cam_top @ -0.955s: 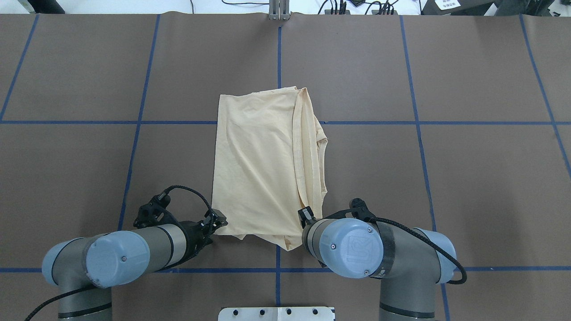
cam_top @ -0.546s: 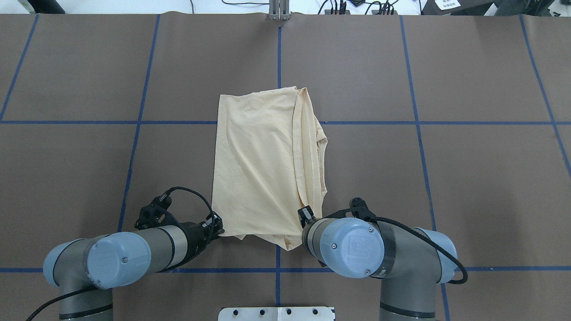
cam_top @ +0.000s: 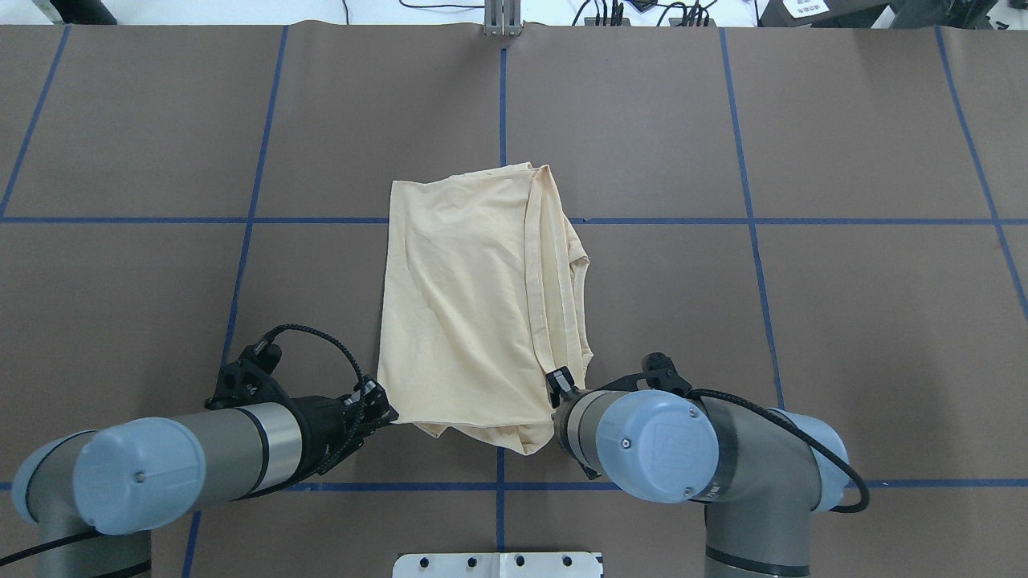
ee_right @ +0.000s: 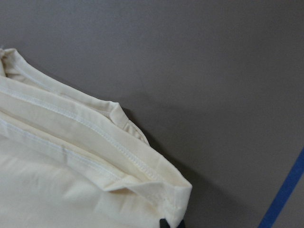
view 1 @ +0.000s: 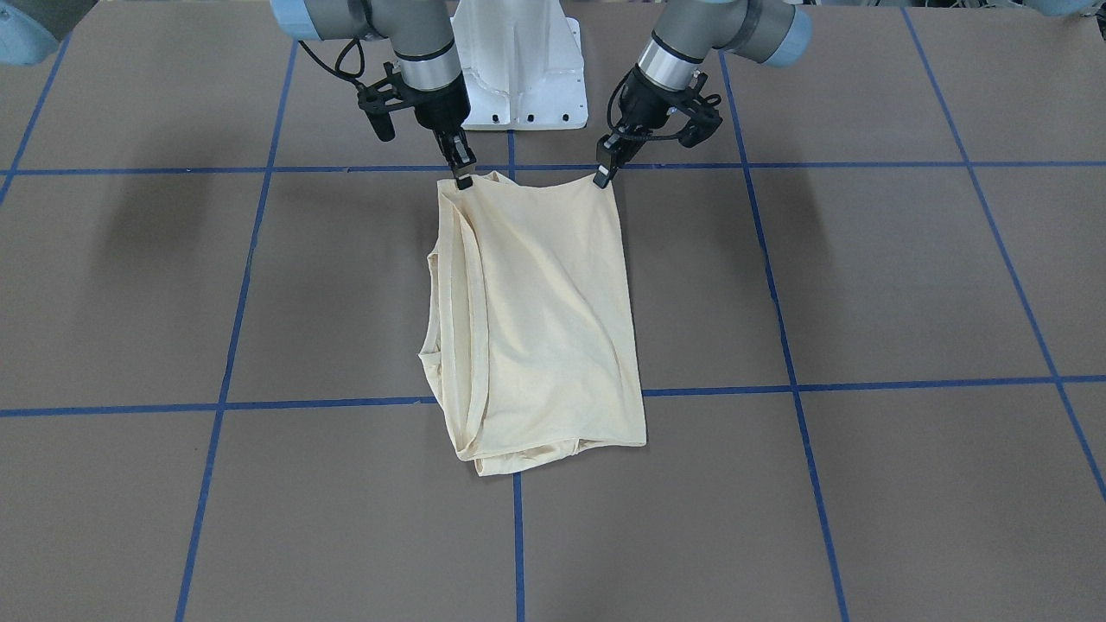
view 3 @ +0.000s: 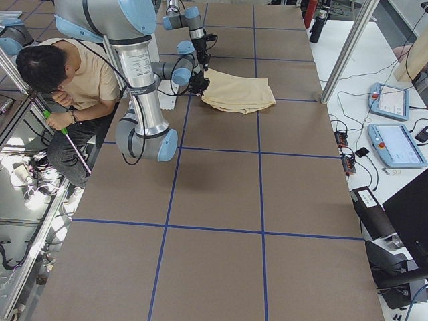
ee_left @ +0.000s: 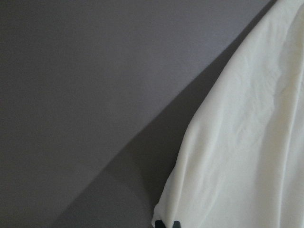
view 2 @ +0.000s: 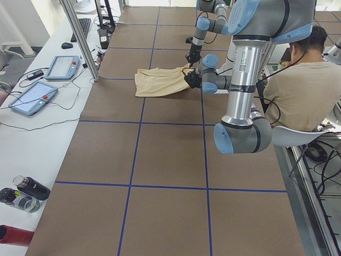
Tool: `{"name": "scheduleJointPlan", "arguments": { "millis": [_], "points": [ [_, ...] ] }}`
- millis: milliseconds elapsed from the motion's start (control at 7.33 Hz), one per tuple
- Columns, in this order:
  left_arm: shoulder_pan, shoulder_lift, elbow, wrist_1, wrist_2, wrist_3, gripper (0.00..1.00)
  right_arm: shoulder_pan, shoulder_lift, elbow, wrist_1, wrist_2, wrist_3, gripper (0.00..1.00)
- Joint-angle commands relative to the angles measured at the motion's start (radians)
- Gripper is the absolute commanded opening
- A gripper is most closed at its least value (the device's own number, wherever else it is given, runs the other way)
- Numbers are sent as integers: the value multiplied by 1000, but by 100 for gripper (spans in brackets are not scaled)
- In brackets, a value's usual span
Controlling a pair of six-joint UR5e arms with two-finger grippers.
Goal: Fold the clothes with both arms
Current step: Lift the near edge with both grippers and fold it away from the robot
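Observation:
I will let go of the shirt's near corner with my left gripper short of the blue tape line ahead, before reaching the shirt's far corner (view 1: 657,405).
The clothes (cam_top: 466,305), a pale cream-yellow shirt folded into a tall rectangle, lie mid-table across a blue tape line, plain side up. My left gripper (cam_top: 385,415) is shut on the shirt's near left corner. My right gripper (cam_top: 554,387), mostly hidden under its own wrist, is shut on the near right corner, where several hemmed layers stack. In the front-facing view the left gripper (view 1: 604,178) and right gripper (view 1: 463,180) hold the shirt (view 1: 544,320) by that edge, slightly raised. The wrist views show cloth (ee_left: 247,142) and hems (ee_right: 71,156) pinched at the black fingertips.
The brown table carries a grid of blue tape lines (cam_top: 751,221). The white pedestal base (view 1: 518,69) stands just behind the grippers. A seated person (view 2: 298,80) is beside the robot. Tablets (view 2: 32,98) and bottles (view 2: 26,189) lie on a side bench.
Both arms have risen with the near corners in their grip. The shirt's near edge rose a little and its far edge slid slightly toward the robot.

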Motion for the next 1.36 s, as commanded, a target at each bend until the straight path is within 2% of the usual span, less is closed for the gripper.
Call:
{"name": "scheduleJointPlan", "arguments": {
  "millis": [0, 136, 273, 546, 819, 1092, 1228],
  "points": [
    [2, 10, -155, 78, -28, -50, 0, 20, -50, 172, -74, 21, 0, 0],
    [2, -25, -187, 147, -34, -50, 0, 53, -26, 208, -139, 80, 0, 0],
    [-8, -66, -175, 195, -65, -38, 0, 94, -3, 196, -144, 116, -3, 0],
    [-86, -76, -88, 197, -68, 40, 0, 191, 90, 43, -130, 133, -50, 0],
    [-160, -99, -18, 191, -76, 113, 0, 250, 161, -65, -129, 133, -133, 0],
    [-244, -166, 77, 183, -80, 179, 0, 306, 244, -263, -5, 170, -156, 0],
    [-276, -200, 134, 181, -90, 200, 0, 341, 282, -337, 23, 216, -199, 0]
  ]
}}
